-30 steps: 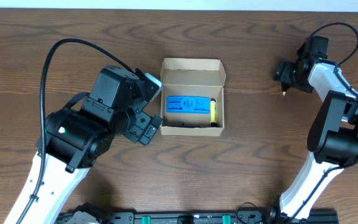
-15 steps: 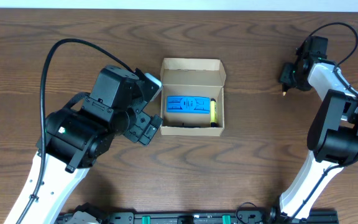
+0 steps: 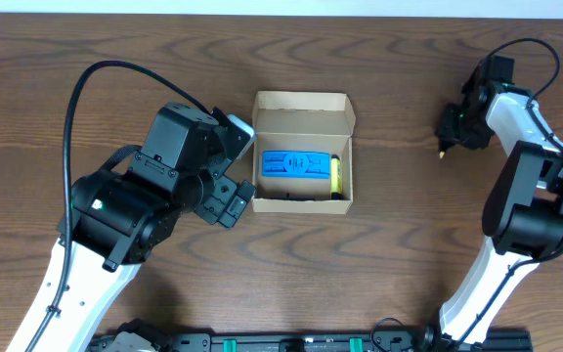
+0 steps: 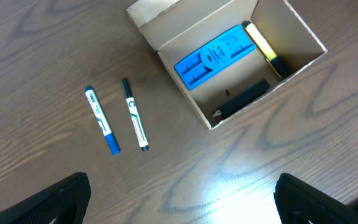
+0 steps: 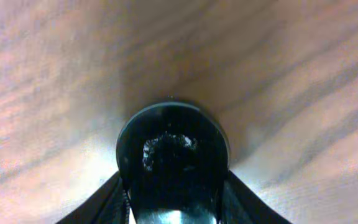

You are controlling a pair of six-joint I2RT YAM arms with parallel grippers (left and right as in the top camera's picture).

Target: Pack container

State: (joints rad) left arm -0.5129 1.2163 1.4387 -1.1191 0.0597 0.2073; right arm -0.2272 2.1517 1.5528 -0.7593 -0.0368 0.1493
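Next, I let go of the glossy black round object with my right gripper between the flat blue plastic piece and the black item (image 3: 282, 191) in the box.
The tan cardboard box (image 3: 301, 106) stands open at the table's middle with its flap lid folded back. It holds a flat blue plastic piece, a yellow highlighter (image 3: 336, 175) and a black item (image 4: 244, 99). The box also shows in the left wrist view (image 4: 185, 15). My left gripper (image 3: 226, 200) is open and empty, just left of the box. My right gripper (image 3: 455, 125) at the far right is shut on a glossy black round object, tip pointing down-left (image 3: 441, 152).
A blue marker (image 4: 101, 121) and a black marker (image 4: 135, 115) lie side by side on the wood left of the box. They are hidden under my left arm in the overhead view. The table's far edge runs close behind the box.
My right gripper has turned slightly with the glossy black round object, its tip shifting a little down and left. The left arm and the box have not moved.
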